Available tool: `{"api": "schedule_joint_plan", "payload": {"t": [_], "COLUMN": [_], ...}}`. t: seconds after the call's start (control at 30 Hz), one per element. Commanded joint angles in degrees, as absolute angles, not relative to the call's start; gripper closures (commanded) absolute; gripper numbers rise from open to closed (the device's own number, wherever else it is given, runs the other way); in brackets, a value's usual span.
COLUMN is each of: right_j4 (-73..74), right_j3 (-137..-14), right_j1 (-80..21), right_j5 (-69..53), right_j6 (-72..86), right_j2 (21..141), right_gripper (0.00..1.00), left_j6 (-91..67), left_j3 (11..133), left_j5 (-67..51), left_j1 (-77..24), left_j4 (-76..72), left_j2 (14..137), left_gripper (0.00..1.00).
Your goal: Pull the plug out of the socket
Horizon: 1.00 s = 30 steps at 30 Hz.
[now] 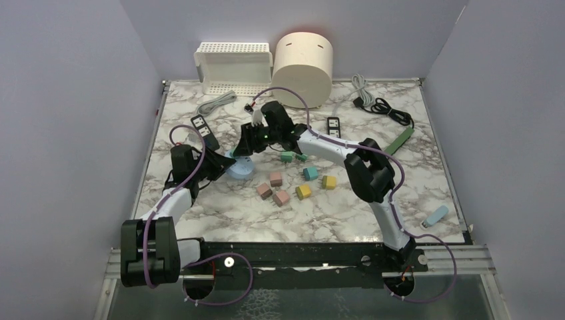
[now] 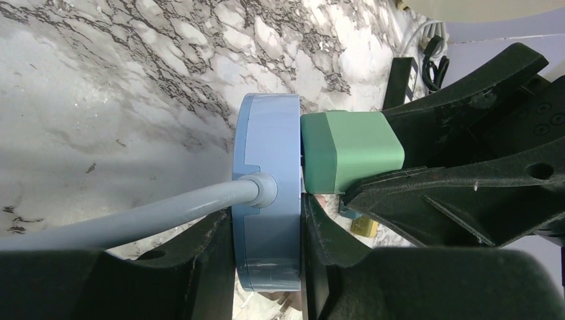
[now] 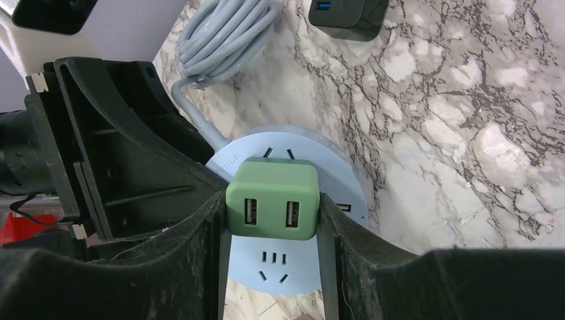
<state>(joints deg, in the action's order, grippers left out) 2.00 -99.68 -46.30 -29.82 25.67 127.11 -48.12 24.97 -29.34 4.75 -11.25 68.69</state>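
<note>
The robot's right gripper will put the green USB plug down on the marble (image 1: 294, 145) just behind the other two green plugs.
A round light-blue socket (image 1: 240, 167) is held up over the marble table left of centre, its grey cable (image 2: 126, 220) running off left. A green USB plug (image 3: 272, 199) sits in its top face. My left gripper (image 2: 266, 267) is shut on the socket (image 2: 270, 193), one finger under it and one on its top face. My right gripper (image 3: 272, 227) is shut on the plug's two sides, above the socket (image 3: 286, 267). In the left wrist view the plug (image 2: 350, 150) still touches the socket, held by the right fingers (image 2: 466, 200).
Several coloured blocks (image 1: 293, 183) lie right of the socket. A black power strip (image 1: 203, 130) and a coiled grey cable (image 1: 216, 103) lie behind it. A white basket (image 1: 233, 67), a round cream box (image 1: 303, 67) and black cords (image 1: 390, 110) stand at the back.
</note>
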Motion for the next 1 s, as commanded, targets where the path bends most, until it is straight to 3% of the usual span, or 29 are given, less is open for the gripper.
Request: {"api": "schedule_joint_plan", "payload": {"t": [0.0,0.23,0.33,0.47,0.67,0.73,0.87,0.97], "right_j4": [-0.93,21.86,26.45,22.88,3.23,-4.86,4.66,21.17], "right_j3": [-101.51,-114.69,-118.92,-115.08,-101.24,-97.76,-102.53,-111.91], "right_j1": [-47.45,-52.62,-54.87,-54.90,-47.81,-44.83,-44.27,-47.92], "right_j5": [-36.42,-2.23,4.68,-2.20,-39.50,-46.92,-41.23,-20.84], "right_j6": [26.44,15.28,12.12,13.42,27.84,34.73,28.20,17.07], "right_j2": [124.47,126.07,127.26,125.04,121.77,121.85,121.98,122.74], "right_gripper": [0.99,0.99,0.99,0.99,0.99,0.99,0.99,0.99], "left_j6": [-47.61,-47.14,-46.86,-46.41,-46.08,-45.93,-45.67,-45.37], "left_j3": [25.26,25.23,25.52,25.82,26.67,27.01,27.44,27.67], "left_j5": [-31.07,-29.52,-27.89,-27.45,-27.34,-27.12,-26.90,-26.60], "left_j1": [4.81,4.83,4.79,4.83,4.75,4.83,4.79,4.79], "left_j4": [-16.22,-14.27,-13.03,-12.15,-11.27,-10.87,-10.27,-9.84], "left_j2": [67.82,68.51,68.26,68.12,68.04,67.82,67.66,67.91], "left_gripper": [1.00,1.00,1.00,1.00,1.00,1.00,1.00,1.00]}}
